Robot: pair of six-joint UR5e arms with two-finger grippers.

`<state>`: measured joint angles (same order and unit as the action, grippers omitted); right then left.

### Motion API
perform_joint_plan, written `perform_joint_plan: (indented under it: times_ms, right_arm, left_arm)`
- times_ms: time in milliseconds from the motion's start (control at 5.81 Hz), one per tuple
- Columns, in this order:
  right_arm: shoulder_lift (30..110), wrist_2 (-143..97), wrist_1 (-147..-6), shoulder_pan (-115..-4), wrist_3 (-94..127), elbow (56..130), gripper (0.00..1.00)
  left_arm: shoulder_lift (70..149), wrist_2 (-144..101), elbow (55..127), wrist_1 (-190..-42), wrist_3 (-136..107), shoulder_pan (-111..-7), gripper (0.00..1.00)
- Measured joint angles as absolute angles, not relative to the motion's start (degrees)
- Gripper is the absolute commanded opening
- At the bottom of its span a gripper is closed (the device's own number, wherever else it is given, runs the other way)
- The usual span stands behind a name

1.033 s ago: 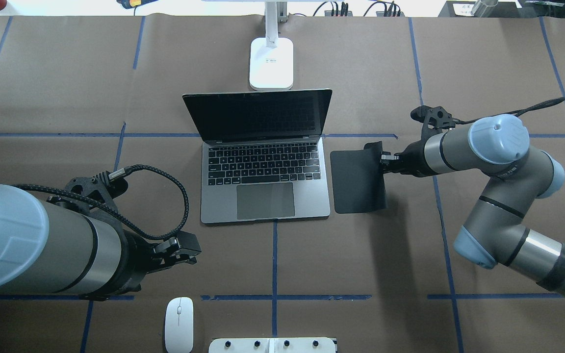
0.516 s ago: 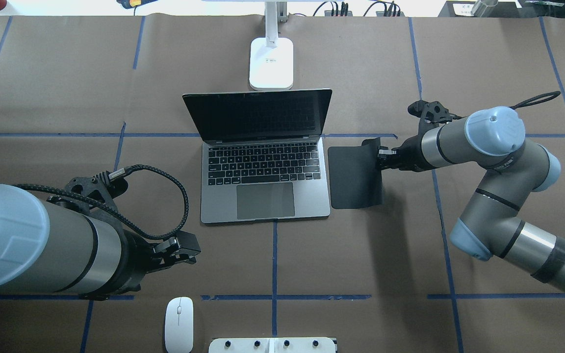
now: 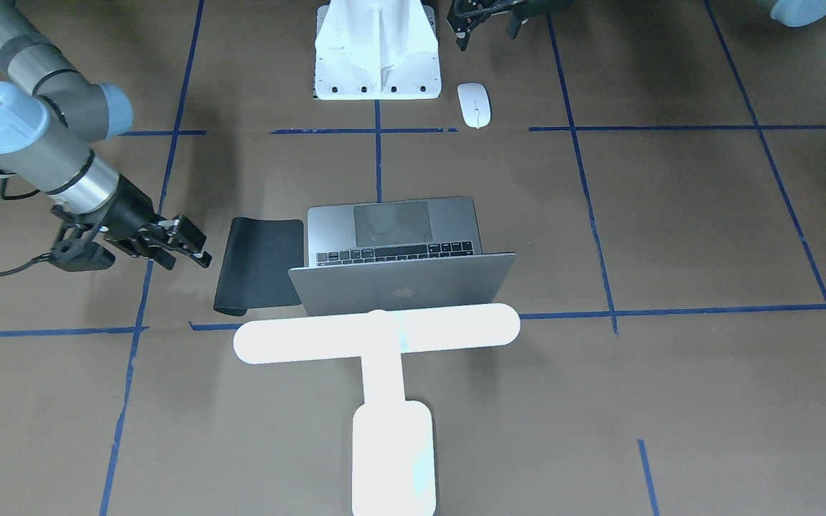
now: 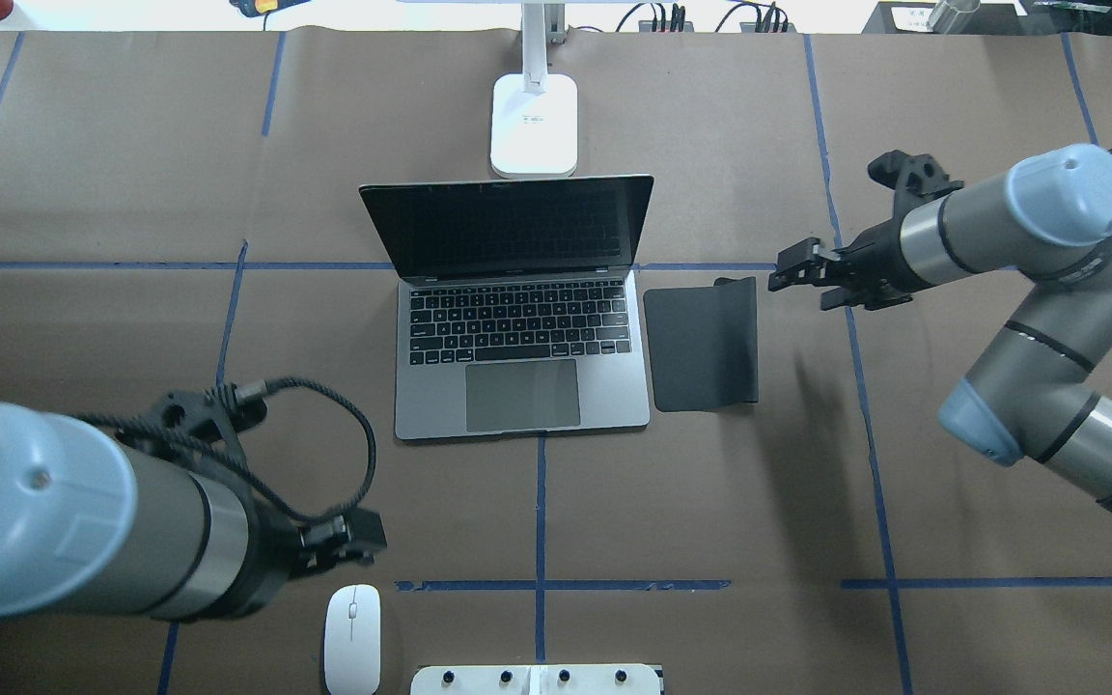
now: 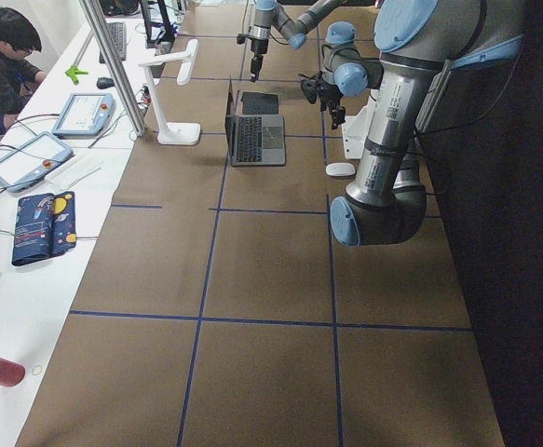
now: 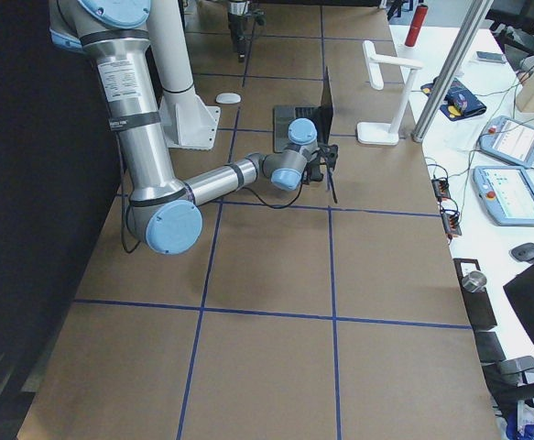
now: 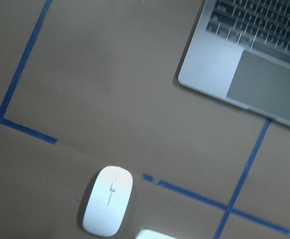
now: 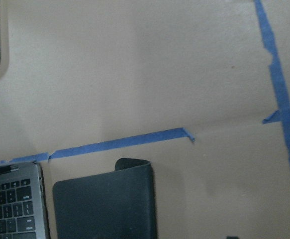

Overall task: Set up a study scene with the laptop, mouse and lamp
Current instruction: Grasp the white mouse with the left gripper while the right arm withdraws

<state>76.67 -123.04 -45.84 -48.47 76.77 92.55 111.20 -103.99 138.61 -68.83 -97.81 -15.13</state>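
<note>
Next, the left gripper moves to the white mouse and closes on both sides across the mouse's middle (image 3: 475,104) (image 7: 108,202), just behind its scroll wheel.
The open silver-grey laptop (image 4: 522,386) sits mid-table with the glowing white lamp (image 3: 377,333) behind it; the lamp's base (image 4: 534,125) stands on the paper. The white mouse (image 4: 352,637) lies at the near edge, also in the left wrist view (image 7: 108,200). My left gripper (image 4: 365,542) hovers high above and beyond the mouse, looks open and empty. My right gripper (image 4: 790,270) is open and empty, a little to the right of the black pad's far corner, apart from it.
The black rectangular pad (image 4: 701,347) lies flat right of the laptop, its far right corner slightly curled (image 8: 133,164). The white robot pedestal (image 3: 377,50) stands beside the mouse. Blue tape lines cross the brown paper cover.
My right gripper has let go of the black pad and pulled back to the right; the pad now lies flat. My left arm has moved toward the near edge, closer to the mouse.
</note>
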Motion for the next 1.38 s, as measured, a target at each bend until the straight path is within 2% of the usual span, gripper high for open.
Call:
perform_joint_plan:
  times_ms: [344, 516, 688, 1033, 1377]
  right_arm:
    - [80.0, -123.9, -49.5, -51.7, 69.4, 94.2, 1.00]
    - [81.1, -123.9, -55.9, -53.1, 63.7, 97.2, 1.00]
    - [81.4, -123.9, -65.9, -54.8, 57.4, 102.1, 1.00]
    - [81.2, -123.9, -88.1, -58.8, 44.2, 112.3, 1.00]
    - [80.9, -124.0, -100.5, -63.1, 34.7, 116.8, 1.00]
  left_arm:
    - [109.0, -100.2, 134.8, -73.1, -94.1, -10.2, 1.00]
    - [106.7, -99.4, 130.5, -81.4, -93.8, -9.3, 1.00]
    - [104.2, -99.1, 127.4, -88.4, -93.9, -9.0, 1.00]
    - [102.4, -99.0, 123.7, -92.7, -94.1, -8.7, 1.00]
    - [102.5, -99.1, 121.5, -93.0, -94.2, -7.9, 1.00]
